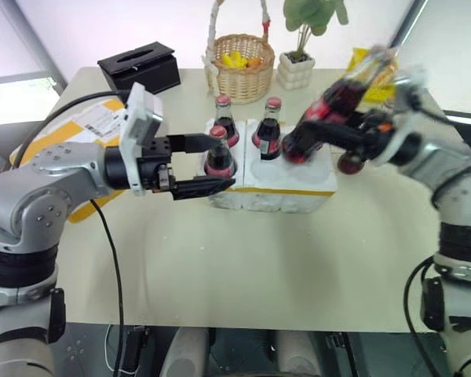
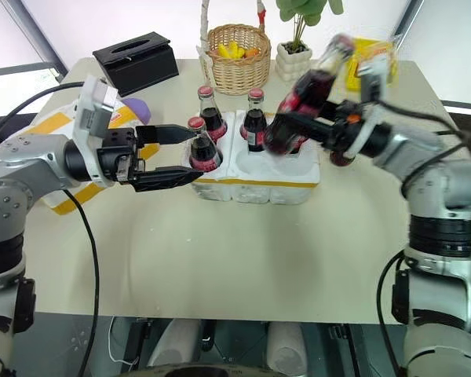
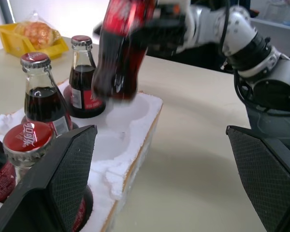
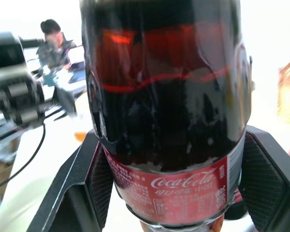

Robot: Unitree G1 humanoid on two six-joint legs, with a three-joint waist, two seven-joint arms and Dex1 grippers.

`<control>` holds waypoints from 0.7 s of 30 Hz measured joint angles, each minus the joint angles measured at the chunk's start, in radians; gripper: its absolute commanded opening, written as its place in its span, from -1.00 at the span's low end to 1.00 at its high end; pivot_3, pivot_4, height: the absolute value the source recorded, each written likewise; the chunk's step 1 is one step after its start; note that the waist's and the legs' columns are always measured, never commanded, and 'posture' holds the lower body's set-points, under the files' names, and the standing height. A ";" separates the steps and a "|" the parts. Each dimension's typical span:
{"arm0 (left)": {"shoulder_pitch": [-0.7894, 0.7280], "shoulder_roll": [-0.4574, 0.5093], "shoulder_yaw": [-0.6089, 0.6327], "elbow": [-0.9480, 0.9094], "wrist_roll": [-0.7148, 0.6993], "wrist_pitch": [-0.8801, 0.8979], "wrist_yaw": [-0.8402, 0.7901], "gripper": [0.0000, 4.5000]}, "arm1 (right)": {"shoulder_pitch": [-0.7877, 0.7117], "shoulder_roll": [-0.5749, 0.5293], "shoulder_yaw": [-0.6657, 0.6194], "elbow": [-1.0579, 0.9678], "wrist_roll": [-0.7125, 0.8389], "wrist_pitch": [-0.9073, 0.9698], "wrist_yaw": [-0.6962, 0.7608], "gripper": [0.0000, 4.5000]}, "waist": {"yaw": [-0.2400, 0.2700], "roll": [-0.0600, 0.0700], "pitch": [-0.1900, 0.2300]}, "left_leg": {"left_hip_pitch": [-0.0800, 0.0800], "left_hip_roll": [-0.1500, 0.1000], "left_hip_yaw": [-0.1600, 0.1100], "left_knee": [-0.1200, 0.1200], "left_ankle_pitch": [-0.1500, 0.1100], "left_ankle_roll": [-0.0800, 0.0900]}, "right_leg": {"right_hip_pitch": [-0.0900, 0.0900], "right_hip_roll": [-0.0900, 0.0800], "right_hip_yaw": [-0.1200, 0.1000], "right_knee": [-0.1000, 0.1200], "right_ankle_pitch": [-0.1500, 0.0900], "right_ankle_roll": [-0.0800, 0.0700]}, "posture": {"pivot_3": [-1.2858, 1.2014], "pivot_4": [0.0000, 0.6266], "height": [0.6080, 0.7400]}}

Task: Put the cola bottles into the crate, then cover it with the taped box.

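Note:
My right gripper is holding the cola bottle. It will let go of it in the crate's empty front middle hole (image 1: pixel 267 173), in front of the back middle bottle.
The white foam crate (image 1: pixel 298 192) with a yellow tape band stands mid-table. Four cola bottles stand upright in its wells: front left (image 1: pixel 219 155), back left (image 1: pixel 224 118), back middle (image 1: pixel 269 132) and back right. My right gripper (image 1: pixel 339 126) is shut on a fifth cola bottle (image 1: pixel 330 106), tilted with its cap up to the right and its base just above the crate's right side. My left gripper (image 1: pixel 218 163) is open at the crate's front left corner, its fingers wide with no bottle between them. The taped box (image 1: pixel 86 126) lies at the left under my left arm.
Another bottle (image 1: pixel 350 162) stands on the table right of the crate, behind my right hand. Along the far edge are a black tissue box (image 1: pixel 139 67), a wicker basket (image 1: pixel 239 67), a white plant pot (image 1: pixel 297 71) and a yellow tray (image 1: pixel 369 67). A person (image 4: pixel 55 41) sits in the background.

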 measured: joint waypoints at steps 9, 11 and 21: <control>0.021 0.004 0.014 -0.046 -0.028 0.002 0.055 1.00 | -0.064 0.039 0.110 0.061 -0.137 -0.102 0.066 0.26 | -0.005 0.000 0.000 | 0.000 0.000 0.000 -0.001 0.000 0.000 | -0.002 0.001 0.000 0.001 0.000 0.000 | 0.03 -0.52 1.00; 0.031 0.006 0.023 -0.049 -0.033 0.003 0.065 1.00 | -0.064 0.063 0.125 0.065 -0.151 -0.106 0.071 0.26 | -0.007 0.000 0.000 | 0.000 0.001 0.000 -0.001 0.000 0.000 | -0.002 0.001 0.000 0.002 0.000 0.000 | 0.03 -0.52 1.00; 0.033 0.014 0.027 -0.062 -0.050 0.013 0.091 1.00 | -0.072 0.121 0.189 0.141 -0.246 -0.179 0.095 0.26 | -0.003 0.000 0.000 | 0.000 0.001 -0.001 0.000 0.001 -0.002 | -0.002 0.003 0.000 0.002 0.001 -0.001 | 0.03 -0.52 1.00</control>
